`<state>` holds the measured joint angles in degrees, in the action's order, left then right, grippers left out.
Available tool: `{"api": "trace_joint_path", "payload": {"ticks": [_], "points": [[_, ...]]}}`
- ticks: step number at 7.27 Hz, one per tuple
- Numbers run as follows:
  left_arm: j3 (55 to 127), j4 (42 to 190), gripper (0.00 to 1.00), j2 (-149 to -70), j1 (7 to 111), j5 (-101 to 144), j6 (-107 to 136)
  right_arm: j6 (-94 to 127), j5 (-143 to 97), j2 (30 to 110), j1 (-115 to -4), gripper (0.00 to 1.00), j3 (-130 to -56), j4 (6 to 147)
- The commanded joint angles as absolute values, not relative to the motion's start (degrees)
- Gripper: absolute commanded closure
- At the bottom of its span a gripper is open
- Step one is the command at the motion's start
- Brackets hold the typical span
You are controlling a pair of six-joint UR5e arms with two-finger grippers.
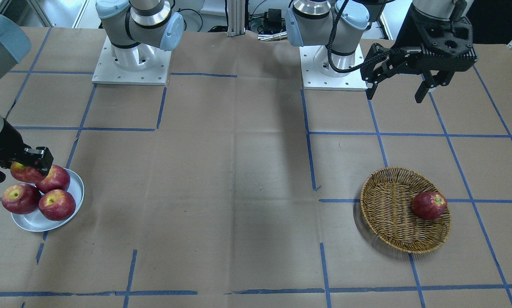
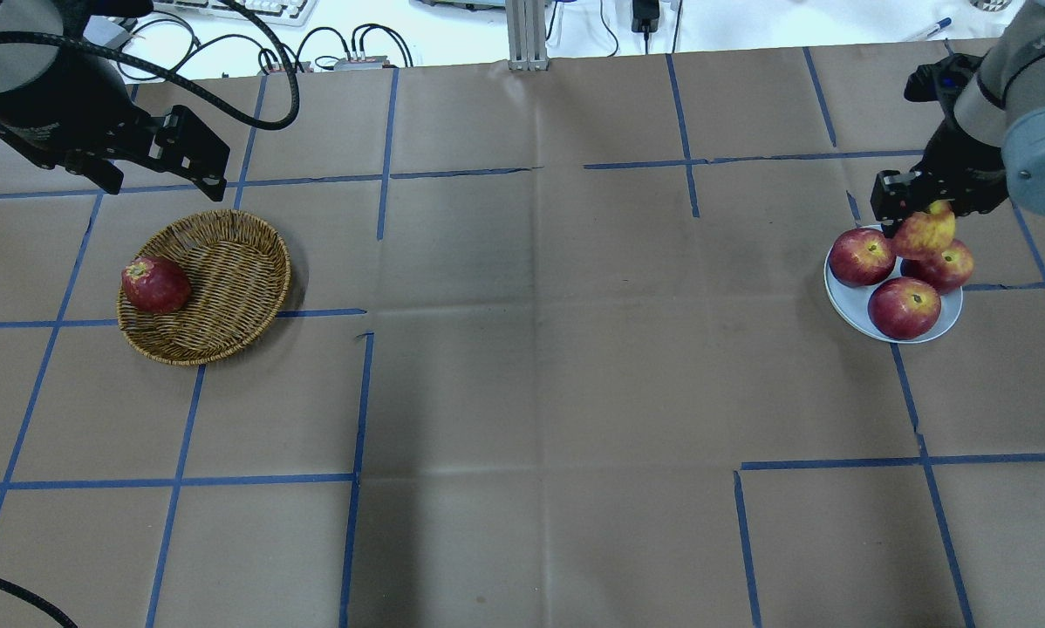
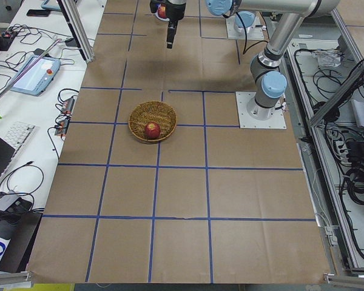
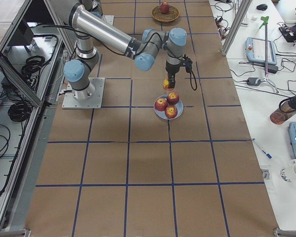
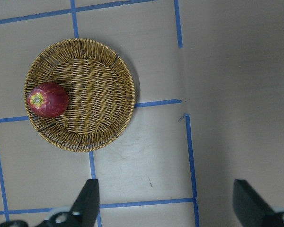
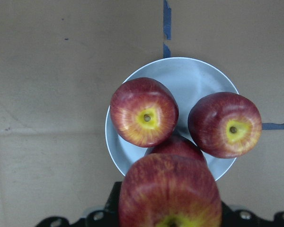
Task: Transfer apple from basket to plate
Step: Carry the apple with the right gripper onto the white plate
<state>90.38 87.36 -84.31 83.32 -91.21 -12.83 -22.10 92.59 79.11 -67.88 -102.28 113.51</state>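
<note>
Next, my right gripper should lower the lighter red apple, then release it on top, between the darker red apples (image 1: 30,185) (image 6: 190,150) on the plate. The lighter apple is still well above the plate's back, so it's too early to let go.
My right gripper (image 2: 919,214) is shut on the apple (image 2: 925,232), lighter red with yellowish streaks, and holds it well above the back of the white-grey plate (image 2: 842,298). The right wrist view shows the apple (image 6: 170,191) held over the plate (image 6: 189,78). Three darker red apples (image 1: 57,204) lie on the plate (image 1: 31,221). The wicker basket (image 2: 226,279) stands at the robot's left and holds one dark red apple (image 2: 154,284). My left gripper (image 2: 165,185) hangs open and empty above the table behind the basket (image 5: 94,94).
The table is covered in brown paper with a blue tape grid. The two arm bases (image 1: 131,64) stand at the robot's edge. Cables and a keyboard lie beyond the far table edge (image 2: 252,9).
</note>
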Motion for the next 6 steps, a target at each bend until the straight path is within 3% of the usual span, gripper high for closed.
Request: {"api": "trace_joint_path", "payload": {"ticks": [1,6], "points": [[90.35,87.36,0.01,-84.37,83.32,-91.23,-12.83,-27.76,90.27,76.49,-63.82,0.48,-105.28,119.41],[90.26,87.36,0.01,-84.37,83.32,-91.14,-12.83,-28.21,88.33,72.68,-63.02,0.47,-105.47,123.49]]}}
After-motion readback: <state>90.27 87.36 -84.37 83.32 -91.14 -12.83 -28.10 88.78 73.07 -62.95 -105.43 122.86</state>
